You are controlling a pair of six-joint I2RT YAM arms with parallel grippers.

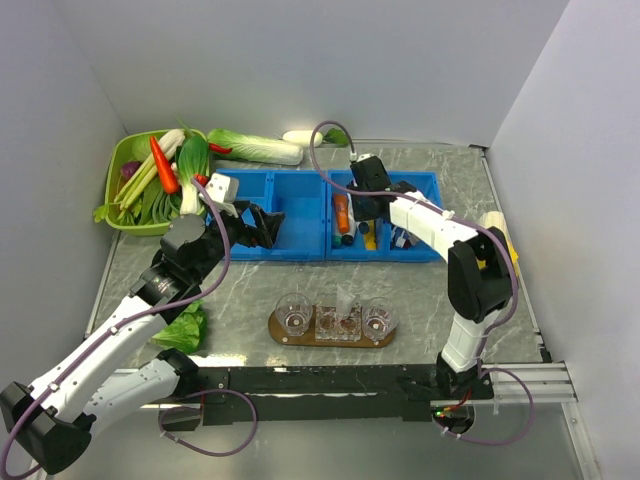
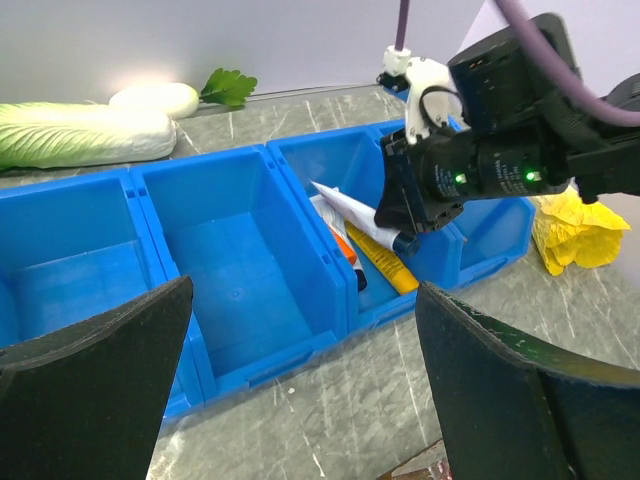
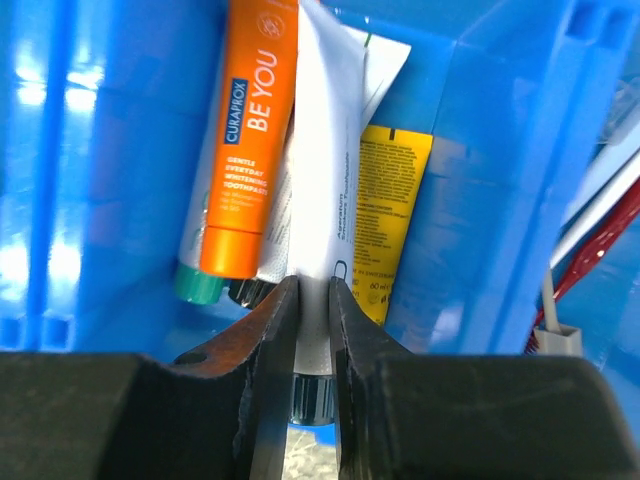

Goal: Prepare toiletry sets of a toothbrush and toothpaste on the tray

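Observation:
The white toothpaste tube sits crooked in my right gripper's fingers, so I will put it down on the other tubes and grip it squarely [image 3: 314,352] near its black cap.
My right gripper [image 1: 358,215] reaches down into a blue bin and is shut on a white toothpaste tube [image 3: 330,150] just above its black cap. The tube lies between an orange tube [image 3: 250,130] and a yellow tube [image 3: 392,210], and also shows in the left wrist view [image 2: 345,210]. Toothbrush handles [image 3: 600,220] lie in the bin to the right. The wooden tray [image 1: 278,330] lies at the table's front with two clear cups on it and a small clear box between them. My left gripper [image 1: 265,225] is open and empty above the table in front of the bins [image 2: 305,295].
A row of blue bins [image 1: 300,215] crosses the table's middle. A green basket [image 1: 122,190] of vegetables stands at back left, with a cabbage [image 1: 255,147] behind the bins. A lettuce leaf [image 1: 185,325] lies at front left and a yellow thing [image 2: 575,225] right of the bins.

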